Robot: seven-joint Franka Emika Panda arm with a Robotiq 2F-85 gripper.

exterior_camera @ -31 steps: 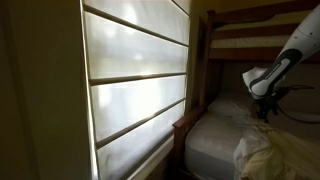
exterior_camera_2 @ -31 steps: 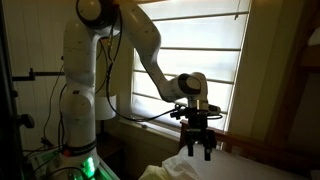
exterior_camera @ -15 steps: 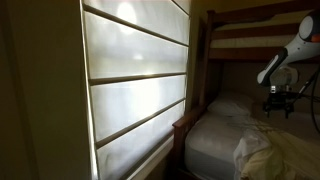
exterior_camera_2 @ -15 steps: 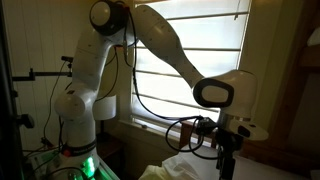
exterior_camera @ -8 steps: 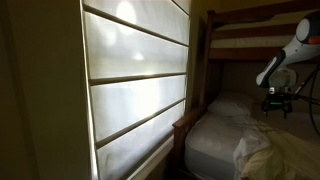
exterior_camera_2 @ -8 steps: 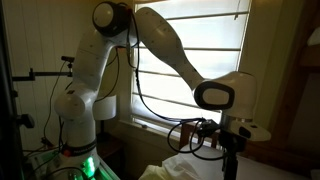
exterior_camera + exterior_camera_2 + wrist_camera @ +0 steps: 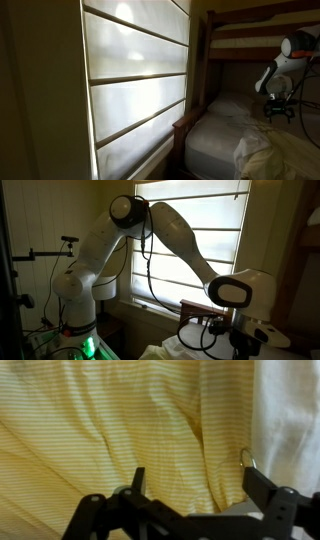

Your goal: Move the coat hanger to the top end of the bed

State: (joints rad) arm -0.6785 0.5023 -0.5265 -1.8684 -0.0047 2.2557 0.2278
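Next, I close my gripper on the coat hanger's metal hook (image 7: 262,128) (image 7: 247,458), at the spot where the yellow striped cloth meets the white sheet.
In the wrist view my gripper (image 7: 195,488) is open, its two dark fingers spread over yellow striped cloth (image 7: 110,430). A small metal hook (image 7: 246,458), possibly the coat hanger's, shows beside the right finger where the cloth meets a white sheet (image 7: 290,410). The rest of the hanger is mostly hidden. Nothing sits between the fingers. In one exterior view the gripper (image 7: 277,108) (image 7: 243,345) hangs low over the bed, above the crumpled cloth (image 7: 265,150); in the other its fingers are out of frame.
A wooden bunk bed frame (image 7: 205,60) surrounds the mattress (image 7: 215,140), with a white pillow (image 7: 230,104) at its far end. A large bright window with blinds (image 7: 135,70) is beside the bed. The robot base (image 7: 75,290) stands by the window.
The arm has stretched farther out over the bed and dropped lower. The gripper has moved away from the pillow end.
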